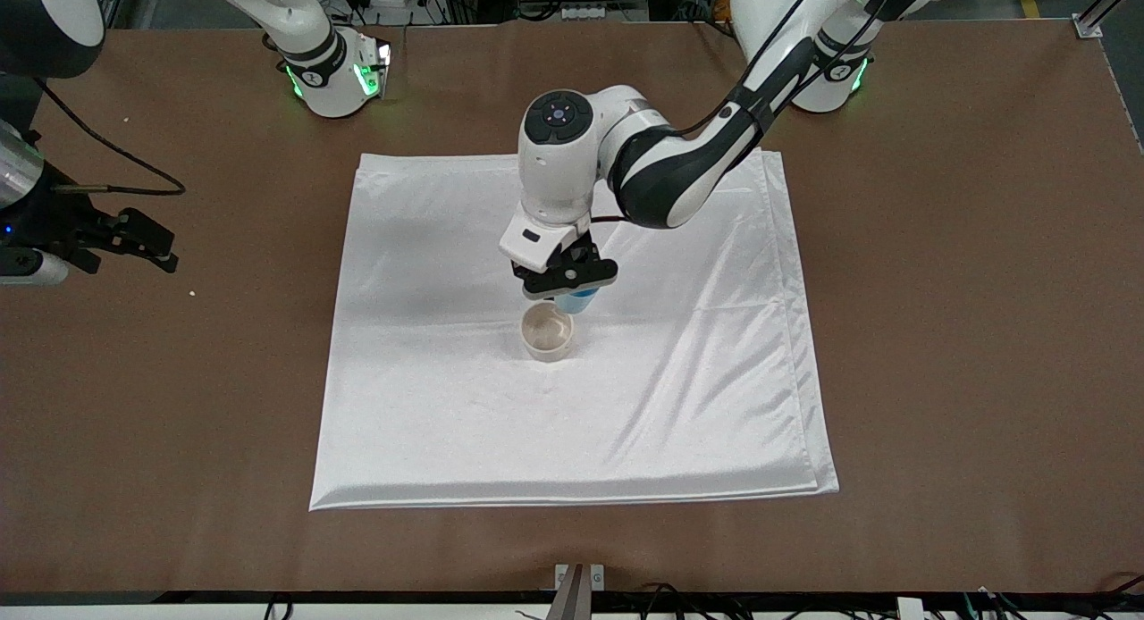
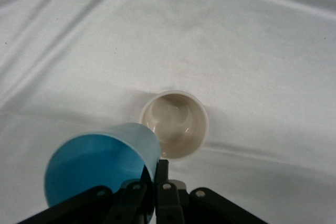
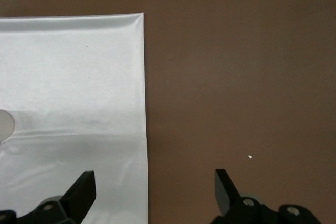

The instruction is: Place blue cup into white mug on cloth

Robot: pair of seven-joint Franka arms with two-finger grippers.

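Note:
The robot's left gripper needs to release the blue cup inside the empty white mug (image 1: 546,335) (image 2: 175,125) near the middle of the cloth.
The white mug (image 1: 547,332) stands upright and empty near the middle of the cloth (image 1: 447,414); its handle is hidden. My left gripper (image 1: 572,285) is shut on the rim wall of the blue cup (image 1: 577,300) and holds it tilted in the air, just beside and above the mug's rim. In the left wrist view the blue cup (image 2: 100,166) is pinched at my left gripper (image 2: 157,174), with the mug (image 2: 175,124) below on the cloth (image 2: 252,40). My right gripper (image 1: 147,245) waits open and empty over the bare table by the cloth's edge (image 3: 68,77), as the right wrist view (image 3: 155,184) shows.
The brown table (image 1: 938,334) surrounds the cloth on all sides. A small white crumb (image 1: 192,292) lies on the table near the right gripper. Cables and a bracket (image 1: 578,580) sit at the table's edge nearest the front camera.

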